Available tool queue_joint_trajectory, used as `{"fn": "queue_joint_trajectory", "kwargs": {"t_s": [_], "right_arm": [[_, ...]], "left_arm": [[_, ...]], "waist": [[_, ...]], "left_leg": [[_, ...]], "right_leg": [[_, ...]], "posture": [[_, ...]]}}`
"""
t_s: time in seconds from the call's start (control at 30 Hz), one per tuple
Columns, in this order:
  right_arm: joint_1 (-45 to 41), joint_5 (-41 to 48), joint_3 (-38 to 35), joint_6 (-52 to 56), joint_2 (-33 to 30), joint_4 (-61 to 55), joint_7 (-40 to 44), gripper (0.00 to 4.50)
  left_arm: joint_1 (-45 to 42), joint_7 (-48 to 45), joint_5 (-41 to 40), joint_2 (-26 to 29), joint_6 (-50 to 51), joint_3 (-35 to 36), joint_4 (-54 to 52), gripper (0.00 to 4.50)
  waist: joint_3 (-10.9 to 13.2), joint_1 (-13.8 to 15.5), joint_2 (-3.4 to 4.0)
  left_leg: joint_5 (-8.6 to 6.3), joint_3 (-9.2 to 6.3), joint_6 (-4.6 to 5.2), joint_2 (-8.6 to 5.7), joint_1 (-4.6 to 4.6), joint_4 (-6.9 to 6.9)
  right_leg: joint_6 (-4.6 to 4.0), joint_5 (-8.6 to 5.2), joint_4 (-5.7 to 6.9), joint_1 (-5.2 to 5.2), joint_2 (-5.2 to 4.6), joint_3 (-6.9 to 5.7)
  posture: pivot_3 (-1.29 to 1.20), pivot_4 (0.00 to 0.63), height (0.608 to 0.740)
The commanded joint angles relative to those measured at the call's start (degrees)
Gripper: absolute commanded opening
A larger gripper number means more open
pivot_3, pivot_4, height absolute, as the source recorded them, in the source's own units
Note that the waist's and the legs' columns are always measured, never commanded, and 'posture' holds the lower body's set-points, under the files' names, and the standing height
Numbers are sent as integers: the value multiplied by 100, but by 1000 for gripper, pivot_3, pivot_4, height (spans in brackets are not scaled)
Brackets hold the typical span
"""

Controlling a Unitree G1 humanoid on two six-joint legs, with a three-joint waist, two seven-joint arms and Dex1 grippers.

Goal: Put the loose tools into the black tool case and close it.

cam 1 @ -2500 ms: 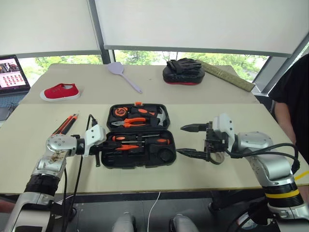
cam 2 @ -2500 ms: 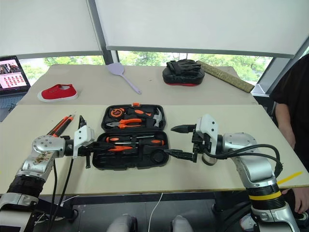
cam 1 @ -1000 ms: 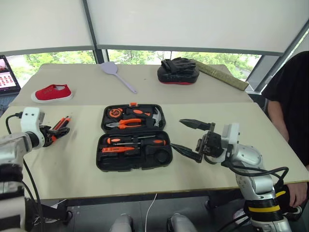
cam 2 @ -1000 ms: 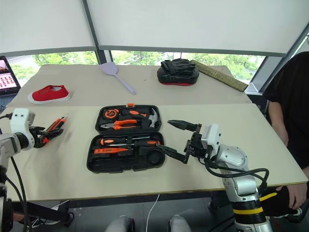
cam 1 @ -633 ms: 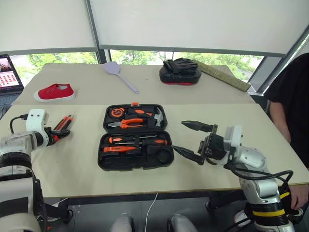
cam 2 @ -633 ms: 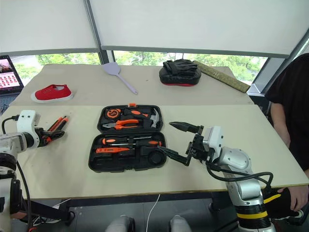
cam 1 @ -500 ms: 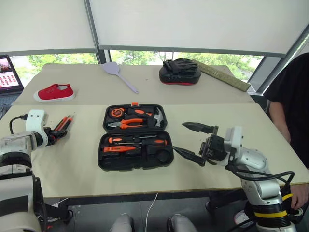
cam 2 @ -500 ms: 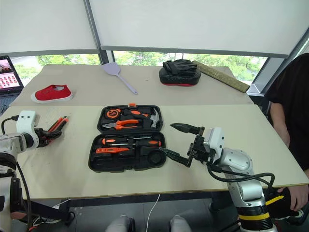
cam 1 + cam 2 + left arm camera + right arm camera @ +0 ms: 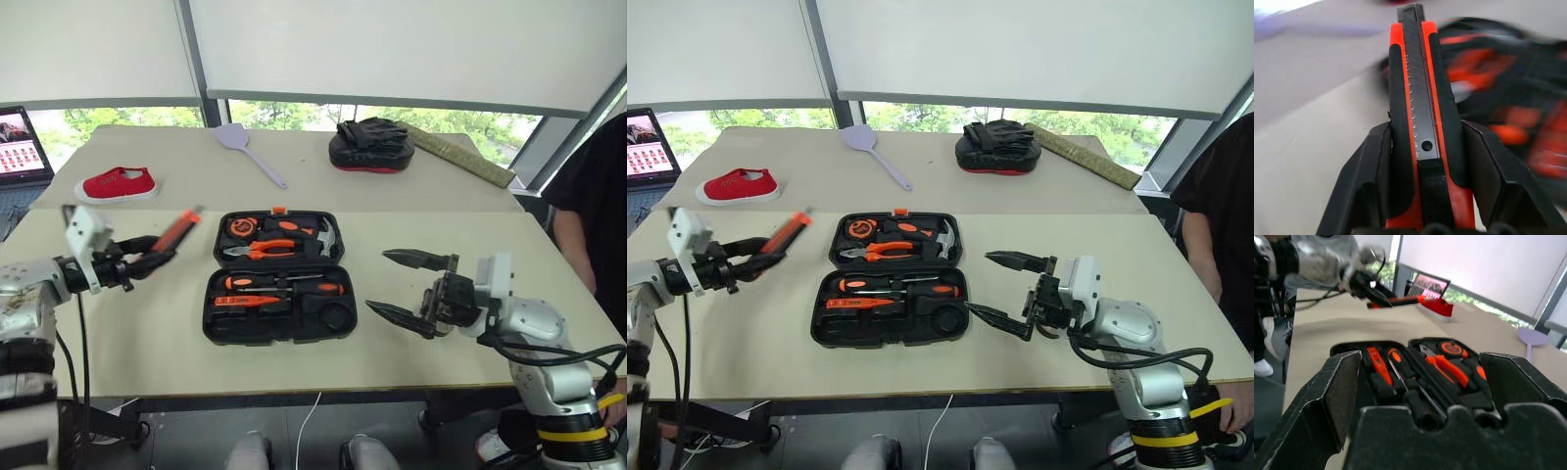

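Observation:
My left gripper will release the utility knife between the orange tester screwdriver and the case's near edge (image 9: 270, 322).
The black tool case (image 9: 274, 276) lies open at the table's middle. Its near half holds two orange-and-black screwdrivers (image 9: 284, 286), a small orange tester screwdriver (image 9: 235, 301) and an empty round recess (image 9: 336, 316). My left gripper (image 9: 154, 255) hovers above the table to the left of the case, shut on the orange-black utility knife (image 9: 180, 227). The knife's tip points up toward the case. In the left wrist view the knife (image 9: 1419, 112) sits clamped between both fingers (image 9: 1369, 181). My right gripper (image 9: 380, 282) stands open and empty just right of the case.
The case's far half carries pliers (image 9: 263, 250), a hammer (image 9: 326, 235) and a tape measure (image 9: 240, 225). On the far table lie a red shoe (image 9: 118, 183), a lilac spatula (image 9: 247, 147) and a black-and-red mitt (image 9: 370, 147). A laptop (image 9: 22, 147) stands far left. A person in black (image 9: 600, 196) is at the right edge.
My left gripper closed on the utility knife at the table's left, lifted it off the surface and swung it right toward the case. The right gripper stayed open, shifting slightly right.

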Motion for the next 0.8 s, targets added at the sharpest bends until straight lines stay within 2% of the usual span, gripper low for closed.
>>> {"fn": "queue_joint_trajectory", "kwargs": {"t_s": [0.03,0.13,0.37,0.7,0.8], "right_arm": [[64,114,-226,-27,-200,4,253,4500],[134,152,-219,21,-260,-20,326,4500],[499,201,-199,163,-519,-369,585,4500],[443,189,-238,266,-550,-528,422,4500],[424,201,-233,307,-540,-553,357,4500]], "left_arm": [[303,-358,-89,146,315,-570,-1632,1743],[286,25,519,-29,372,-1154,-1962,1743],[223,385,1295,-297,-39,-1819,-1778,1743],[139,534,1651,-535,-24,-2143,-1619,1743],[199,507,1526,-572,175,-2130,-1702,1743]], "waist": [[1,5,1],[0,5,5],[1,5,8],[0,10,8],[-1,10,10]], "left_leg": [[0,0,0,1,3,1],[2,0,2,4,14,1],[6,-6,7,6,15,5],[6,-8,8,6,14,9],[6,-9,8,6,15,9]], "right_leg": [[0,0,1,1,3,1],[1,-1,3,5,16,12],[1,-1,3,2,33,26],[1,-1,2,5,33,26],[1,-1,2,6,32,26]], "posture": [[0,150,740],[0,150,740],[0,150,740],[0,150,740],[0,150,740]]}}
